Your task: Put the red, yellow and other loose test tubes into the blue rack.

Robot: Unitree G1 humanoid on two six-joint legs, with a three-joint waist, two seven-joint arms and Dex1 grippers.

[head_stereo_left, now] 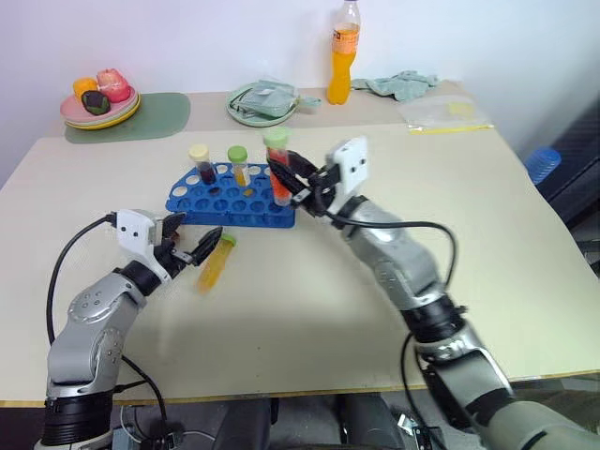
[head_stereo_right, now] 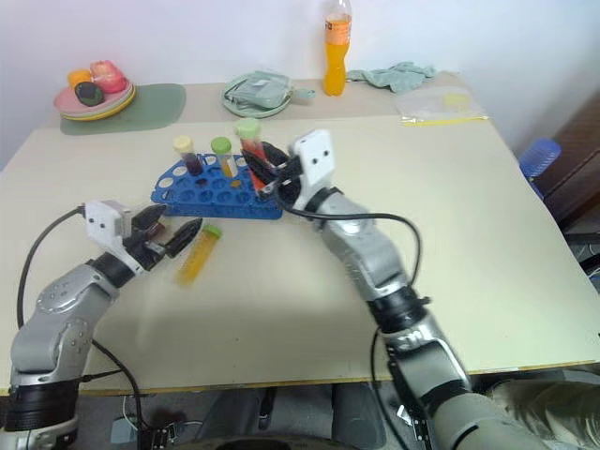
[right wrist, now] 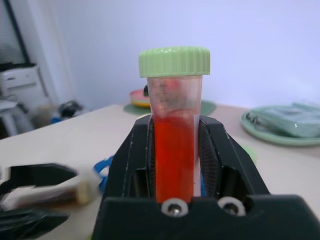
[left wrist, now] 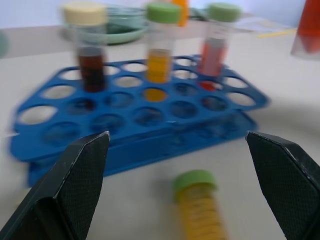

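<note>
My right gripper should release the red tube, now held upright above the rack, in the blue rack's near corner [head_stereo_left: 276, 216], the one farthest from the maroon tube.
The blue rack [head_stereo_left: 234, 208] lies at mid-table. In it stand a maroon tube with a cream cap [head_stereo_left: 200, 161], a yellow tube with a green cap [head_stereo_left: 238, 163] and, in the left wrist view, a red tube [left wrist: 215, 50]. My right gripper [head_stereo_left: 286, 178] is shut on a red tube with a pale green cap [right wrist: 174, 135], upright above the rack's right end. A yellow tube with a green cap [head_stereo_left: 217, 262] lies on the table in front of the rack. My left gripper [head_stereo_left: 199, 232] is open, low over the table beside that tube and apart from it.
Along the far edge are a plate of fruit [head_stereo_left: 99, 110] on a green mat [head_stereo_left: 155, 117], a green plate [head_stereo_left: 246, 116] holding a pale packet, a tall orange soda bottle [head_stereo_left: 344, 52], a crumpled cloth [head_stereo_left: 403, 84] and a plastic bag [head_stereo_left: 445, 112]. The table's near half is bare.
</note>
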